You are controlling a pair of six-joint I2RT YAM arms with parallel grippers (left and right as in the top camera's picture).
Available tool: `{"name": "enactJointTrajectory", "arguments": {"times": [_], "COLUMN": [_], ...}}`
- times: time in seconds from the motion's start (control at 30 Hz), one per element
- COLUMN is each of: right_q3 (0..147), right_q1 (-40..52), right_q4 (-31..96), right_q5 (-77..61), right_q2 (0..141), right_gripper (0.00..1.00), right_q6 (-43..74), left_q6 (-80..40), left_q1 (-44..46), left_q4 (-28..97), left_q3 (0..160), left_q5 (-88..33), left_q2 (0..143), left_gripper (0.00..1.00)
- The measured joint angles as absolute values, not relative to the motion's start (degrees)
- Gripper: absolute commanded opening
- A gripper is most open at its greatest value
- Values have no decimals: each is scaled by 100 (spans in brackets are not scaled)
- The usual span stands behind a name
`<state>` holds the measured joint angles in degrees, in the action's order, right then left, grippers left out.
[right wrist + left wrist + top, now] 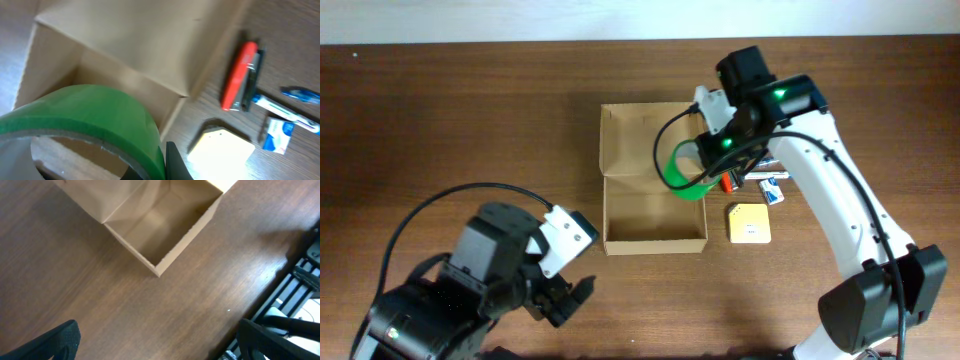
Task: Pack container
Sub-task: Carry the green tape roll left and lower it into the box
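Observation:
My right gripper needs to release the green tape roll inside the container (pixel 628 215) (pixel 57 95), setting it free next to the side of the container that is closest to my left gripper. The roll is now held above the container.
The open tan cardboard container (pixel 655 238) sits mid-table with its flap lid (pixel 640 140) folded back on the far side; it also shows in the left wrist view (pixel 165 260) and the right wrist view (pixel 125 55). My right gripper (pixel 705 170) is shut on the green tape roll (pixel 682 178), holding it above the container's right far corner; the roll fills the lower left of the right wrist view (pixel 90 117), its wall pinched between the fingers (pixel 160 167). My left gripper (pixel 570 295) is open and empty over bare table near the front, below-left of the container.
Right of the container lie a yellow pad (pixel 748 222), a red stapler (pixel 728 183) and a small blue-and-white item (pixel 773 190); they show in the right wrist view too. The table's front edge is close to the left gripper (pixel 280 285).

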<state>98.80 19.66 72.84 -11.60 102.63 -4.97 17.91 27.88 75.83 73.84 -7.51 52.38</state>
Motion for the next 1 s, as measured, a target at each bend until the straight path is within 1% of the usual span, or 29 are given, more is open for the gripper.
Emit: {"name": "enactJointTrajectory", "arguments": {"times": [0.27, 0.47, 0.63, 0.8, 1.0], "right_q3": [9880, 9878, 9710, 9367, 8809], "right_q1": [2565, 2799, 3111, 3343, 3380], "right_q4": [7262, 7236, 6873, 6525, 5909], "right_q5": [-1194, -1192, -1164, -980, -773], "right_q2": [10263, 10263, 10263, 10263, 10263], "right_gripper": [4, 4, 4, 4, 4], "right_q6": [-515, -515, -364, 12, 436], "left_q6": [2814, 3557, 4025, 4230, 4289], "left_q1": [1271, 464, 137, 130, 130], "left_q4": [7677, 7977, 8036, 8042, 8044], "left_q3": [7384, 7679, 8053, 8103, 8108], "left_q5": [-1623, -2119, -2392, -2510, -2530], "left_q2": [5529, 6189, 6462, 6462, 6462], "left_gripper": [100, 100, 99, 100, 100]}}
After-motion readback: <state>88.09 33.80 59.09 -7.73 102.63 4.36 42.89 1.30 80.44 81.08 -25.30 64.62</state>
